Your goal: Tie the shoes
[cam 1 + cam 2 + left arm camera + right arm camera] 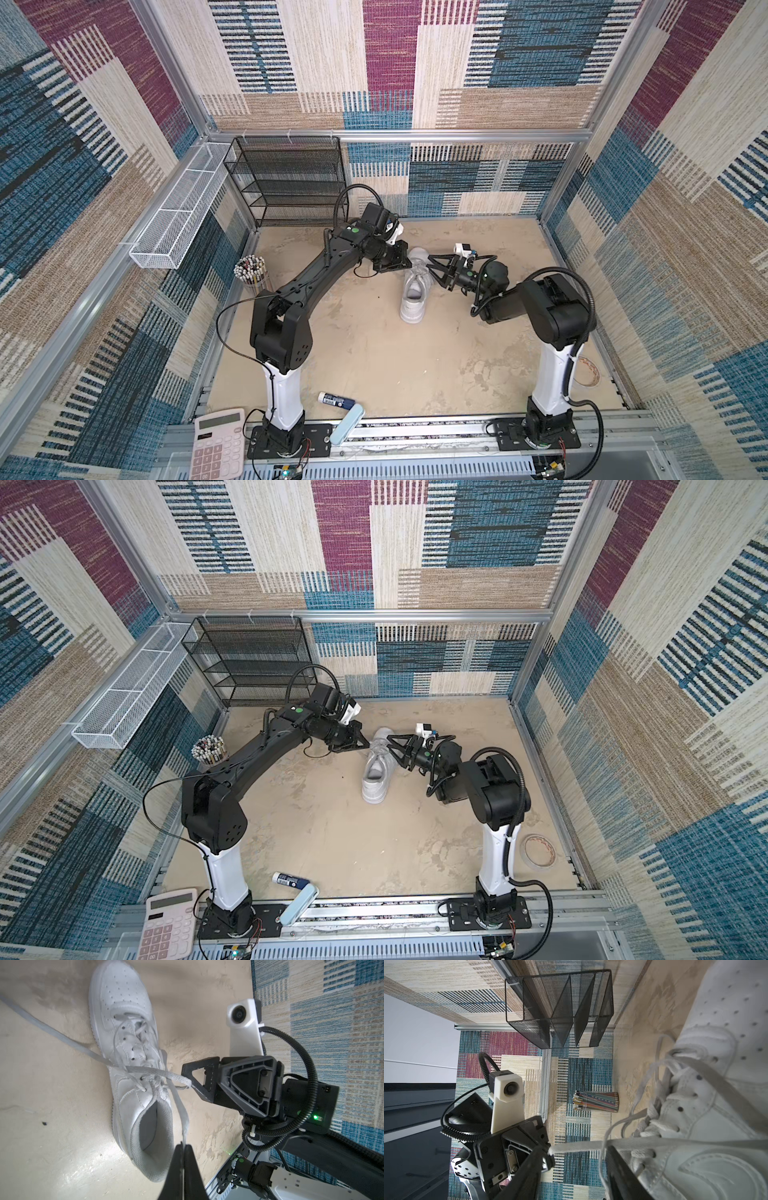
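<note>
The taut part of the white lace [424, 266] [576, 1146], close to the lace's end that my left gripper holds, will be gripped by my right gripper.
The shoes are one white low-top sneaker [413, 297] [375, 781] lying mid-table, toe toward the back wall, with loose white laces [179, 1105]. My left gripper [184, 1148] [405, 264] is shut on one lace end, which runs taut from the top eyelets beside the shoe's left side. My right gripper [575, 1167] [433, 271] [394, 752] stands open at the shoe's right side, level with the eyelets. The held lace [581, 1145] stretches across the gap between its fingers. Another lace [52, 1030] trails away over the table.
A black mesh shelf [291, 178] stands at the back left and a white mesh basket [178, 216] hangs on the left wall. A pencil cup [251, 270] sits by the left arm. Near the front edge lie a calculator [218, 442], a blue tube [336, 401], a pale case [347, 426] and a tape roll [586, 372].
</note>
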{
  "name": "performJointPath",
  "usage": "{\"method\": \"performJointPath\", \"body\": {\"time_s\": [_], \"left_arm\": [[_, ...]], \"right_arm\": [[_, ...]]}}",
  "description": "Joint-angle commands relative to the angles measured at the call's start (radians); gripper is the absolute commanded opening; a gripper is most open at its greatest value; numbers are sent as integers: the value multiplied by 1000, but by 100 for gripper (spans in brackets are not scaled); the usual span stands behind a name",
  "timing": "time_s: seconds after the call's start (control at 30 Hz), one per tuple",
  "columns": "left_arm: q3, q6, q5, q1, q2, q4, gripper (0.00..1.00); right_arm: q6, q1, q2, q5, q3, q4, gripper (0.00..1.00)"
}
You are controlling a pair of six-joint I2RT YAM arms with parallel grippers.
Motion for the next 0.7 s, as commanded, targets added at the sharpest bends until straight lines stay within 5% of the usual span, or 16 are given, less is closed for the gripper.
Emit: {"method": "performJointPath", "body": {"time_s": [0.0,0.17,0.33,0.5,0.67], "left_arm": [[106,22,-11,4,29,-37,0],[334,13,35,4,137,-66,0],[505,-30,112,4,224,-63,0],[581,-54,149,0,265,-64,0],[554,-51,150,-2,248,-64,0]], "right_arm": [[-273,-28,-103,6,5,-276,56],[-830,-28,-253,93,135,-853,56],[-1205,-16,-325,172,212,-1051,56],[-1423,8,-312,154,301,-1115,56],[-1473,34,-226,135,428,-1162,54]]}}
